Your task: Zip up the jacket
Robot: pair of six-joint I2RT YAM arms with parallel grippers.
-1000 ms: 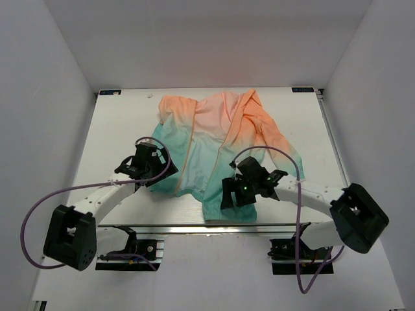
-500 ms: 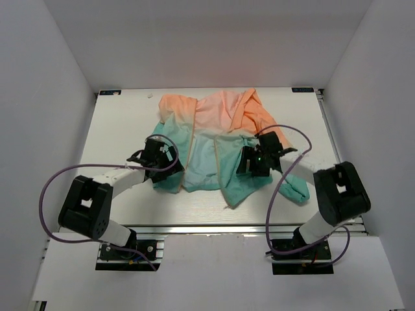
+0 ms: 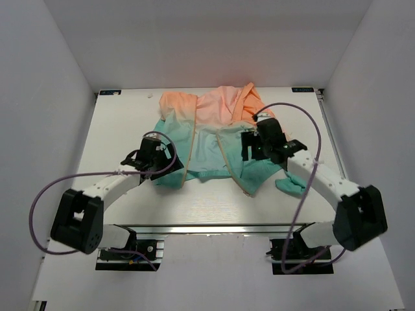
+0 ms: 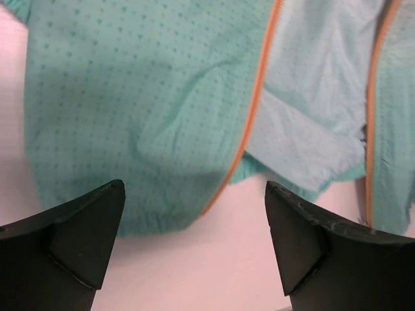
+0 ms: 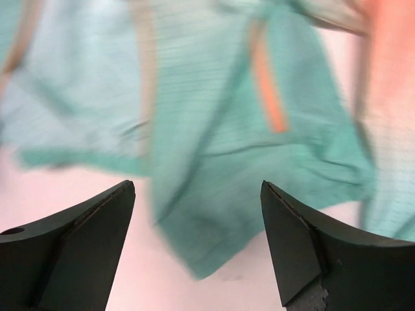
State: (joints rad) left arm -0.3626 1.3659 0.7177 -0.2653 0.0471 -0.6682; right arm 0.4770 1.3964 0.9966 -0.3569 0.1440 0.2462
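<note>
I need to close my right gripper on the near hem corner (image 3: 249,192) (image 5: 197,271) of the jacket's teal panel with the orange strip, where the zipper edge ends.
The jacket (image 3: 206,141) lies unzipped in the middle of the table, peach at the back and teal at the hem, with both front panels spread apart. My left gripper (image 3: 155,157) hovers open over the left panel's teal hem corner (image 4: 130,116). The orange zipper edge (image 4: 249,123) runs diagonally between its fingers (image 4: 81,240). My right gripper (image 3: 255,146) hangs open above the right teal panel (image 5: 214,149), which is blurred. An orange strip (image 5: 267,91) shows on that panel. Neither gripper holds anything.
A teal sleeve cuff (image 3: 292,185) lies to the right, under the right arm. White walls enclose the table (image 3: 117,126) on three sides. An aluminium rail (image 3: 214,229) marks the near edge. Purple cables (image 3: 58,188) loop from both arms.
The right gripper has moved from the near hem back over the right panel, whose hem now lies farther from the front edge. The left gripper has shifted slightly right. Both stayed open.
</note>
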